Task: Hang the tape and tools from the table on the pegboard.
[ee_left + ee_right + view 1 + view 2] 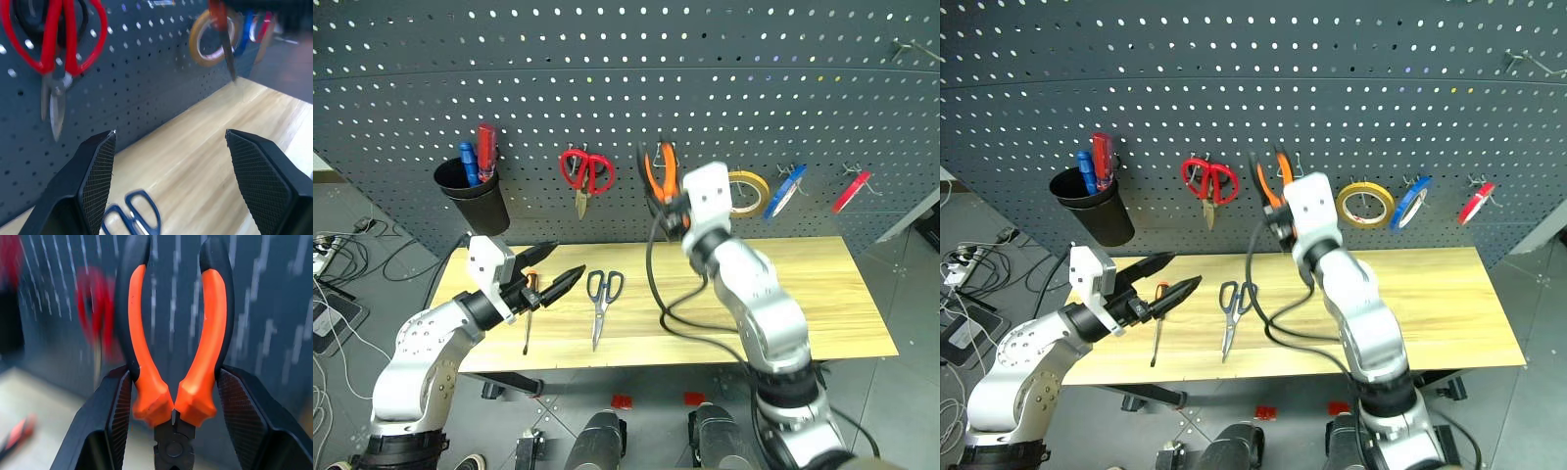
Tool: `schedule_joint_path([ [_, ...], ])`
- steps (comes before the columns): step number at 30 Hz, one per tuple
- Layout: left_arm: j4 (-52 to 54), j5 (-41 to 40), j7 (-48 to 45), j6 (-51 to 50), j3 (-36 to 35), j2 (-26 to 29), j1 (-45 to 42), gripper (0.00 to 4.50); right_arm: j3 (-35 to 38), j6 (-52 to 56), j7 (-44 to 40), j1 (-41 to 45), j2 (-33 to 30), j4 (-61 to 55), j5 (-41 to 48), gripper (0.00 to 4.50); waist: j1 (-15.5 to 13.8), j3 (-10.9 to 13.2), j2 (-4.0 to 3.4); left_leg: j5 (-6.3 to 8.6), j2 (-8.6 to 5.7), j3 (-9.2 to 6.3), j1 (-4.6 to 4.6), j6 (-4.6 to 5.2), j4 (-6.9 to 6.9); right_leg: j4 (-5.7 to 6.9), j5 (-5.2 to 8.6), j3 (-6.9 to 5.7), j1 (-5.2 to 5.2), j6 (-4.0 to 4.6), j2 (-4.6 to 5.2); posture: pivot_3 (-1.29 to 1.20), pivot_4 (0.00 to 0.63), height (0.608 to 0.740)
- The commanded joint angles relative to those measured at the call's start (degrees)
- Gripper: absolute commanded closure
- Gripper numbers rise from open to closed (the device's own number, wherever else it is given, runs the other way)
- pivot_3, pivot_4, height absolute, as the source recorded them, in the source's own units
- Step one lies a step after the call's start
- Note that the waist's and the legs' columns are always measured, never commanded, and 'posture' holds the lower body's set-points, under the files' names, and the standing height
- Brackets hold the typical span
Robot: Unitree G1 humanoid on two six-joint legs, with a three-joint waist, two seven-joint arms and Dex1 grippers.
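The dark-handled scissors on the table are next for my left gripper, which should go to them and close on the scissors' pivot screw [600, 310], where the blades cross.
My right gripper [672, 210] is raised in front of the pegboard [724, 78] and is shut on the orange-and-black pliers [173, 347], whose handles point up. The pliers [660, 172] are held in front of the board, between the red scissors and the tan tape ring [749, 192], which hangs on a hook. The dark-handled scissors [601, 300] and the slim screwdriver [529, 311] lie on the wooden table [822, 294]. My left gripper [560, 266] hovers open above the screwdriver, holding nothing, and its view looks past the open fingers [98, 171] at the scissors [132, 218].
Red-handled scissors [587, 173] hang on the board. A black cup [475, 201] holds red and blue screwdrivers at the left. A blue roll [790, 190] and a red roll [851, 192] hang right of the tape. A black cable [658, 294] loops over the table's middle.
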State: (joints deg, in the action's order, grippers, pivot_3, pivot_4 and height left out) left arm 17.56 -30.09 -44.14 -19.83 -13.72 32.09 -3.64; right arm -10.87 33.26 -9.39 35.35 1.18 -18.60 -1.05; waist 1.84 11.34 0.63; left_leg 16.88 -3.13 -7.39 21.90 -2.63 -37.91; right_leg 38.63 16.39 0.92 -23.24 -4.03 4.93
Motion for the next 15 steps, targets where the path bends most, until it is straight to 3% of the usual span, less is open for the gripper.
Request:
schedule_joint_path([
  [1, 3.8, -1.1, 2.9, -2.5, -0.1, 0.7, -3.3, 0.74, 3.1, -8.9, 1.8, 8.5, 0.9, 7.9, 0.0, 2.12, 0.0, 0.0, 0.0, 0.0, 0.01, -0.02, -0.01, -0.01, 0.01, -0.01, 0.01, -0.02, 0.0, 0.02, -0.02, 0.05, 0.211, 0.74],
  [8, 5.3, -1.9, 5.7, -7.8, 2.2, 0.6, -9.8, 0.74, 7.0, -24.8, 4.9, 22.5, 0.5, 29.2, -0.2, 2.12, 0.1, 0.2, 0.02, -0.03, -0.06, 0.04, 0.03, -0.05, 0.02, 0.04, 0.02, 0.04, -0.05, 0.03, -0.04, 0.06, 0.217, 0.74],
  [15, 4.4, -0.6, 4.8, -7.4, 4.2, 0.9, -11.5, 0.74, 8.2, -34.1, 7.2, 24.6, 0.5, 43.2, -0.7, 2.13, 0.2, 0.7, 0.04, -0.06, -0.04, 0.08, 0.03, -0.08, 0.03, 0.06, 0.02, 0.07, -0.09, 0.05, -0.06, 0.08, 0.22, 0.74],
])
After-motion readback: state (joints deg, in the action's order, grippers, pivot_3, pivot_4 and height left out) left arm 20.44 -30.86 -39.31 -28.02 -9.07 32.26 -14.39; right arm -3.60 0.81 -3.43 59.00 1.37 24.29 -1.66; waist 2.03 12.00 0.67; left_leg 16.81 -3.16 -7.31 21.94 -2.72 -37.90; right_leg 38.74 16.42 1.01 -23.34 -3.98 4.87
